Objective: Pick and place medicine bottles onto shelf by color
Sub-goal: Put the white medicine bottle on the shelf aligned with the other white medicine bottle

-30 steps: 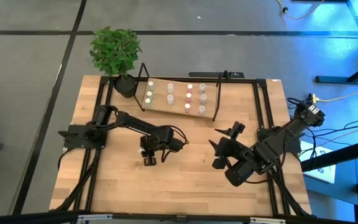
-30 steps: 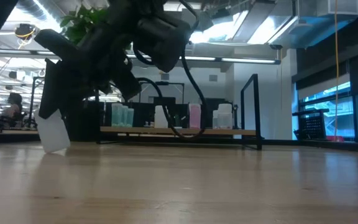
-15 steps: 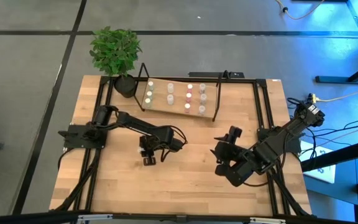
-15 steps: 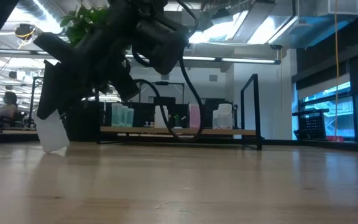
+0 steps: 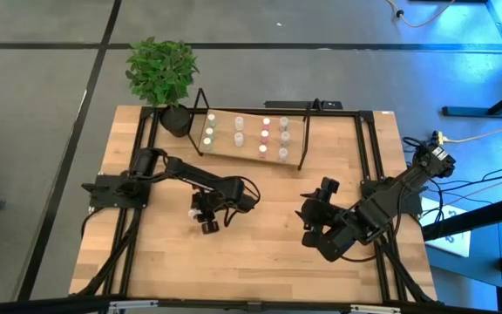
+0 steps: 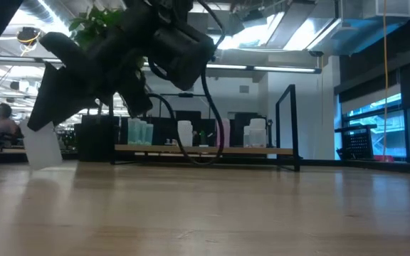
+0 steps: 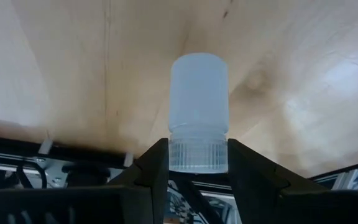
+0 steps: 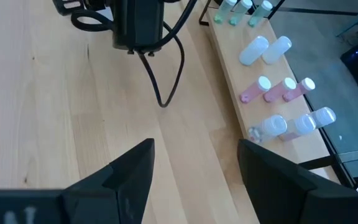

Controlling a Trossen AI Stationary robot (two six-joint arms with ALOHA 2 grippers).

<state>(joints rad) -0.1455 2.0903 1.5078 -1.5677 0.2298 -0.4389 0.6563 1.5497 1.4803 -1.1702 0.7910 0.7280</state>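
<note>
The white bottle hangs tilted from my left gripper's slanted fingers, so next I stand the bottle upright first, then take its cap (image 7: 197, 154) from straight above.
My left gripper (image 5: 204, 218) is over the table's middle left, shut on a white medicine bottle (image 7: 197, 93), which the low view shows as a pale tilted cylinder (image 6: 43, 148). My right gripper (image 5: 318, 214) hangs open over the middle right, raised above the table and holding nothing; its fingers (image 8: 129, 177) frame bare wood. The shelf (image 5: 251, 150), a light board in a black wire frame, stands at the table's far edge. Several bottles stand on it in rows: greenish (image 5: 209, 131), white (image 5: 238, 131), pink (image 5: 264, 133) and clear (image 5: 283, 139). My left gripper pinches the bottle's ribbed cap (image 7: 197, 157) between its two fingertips (image 7: 154, 165). The fingers slant downward from above. The bottle's body sticks out beyond them, bottom end lowest and tilted (image 6: 45, 162). It looks just clear of the table.
A potted green plant (image 5: 162, 70) stands at the far left corner beside the shelf's upright end (image 5: 200, 122). Black frame rails (image 5: 369, 166) run along the table's sides. Bare wood (image 5: 260, 253) lies near the front edge between the arms.
My left gripper has tipped and rolled while staying in place; the held bottle has swung toward the table's left and its bottom end sits a little higher. My right gripper has swivelled at the wrist without travelling. Both keep the same opening.
</note>
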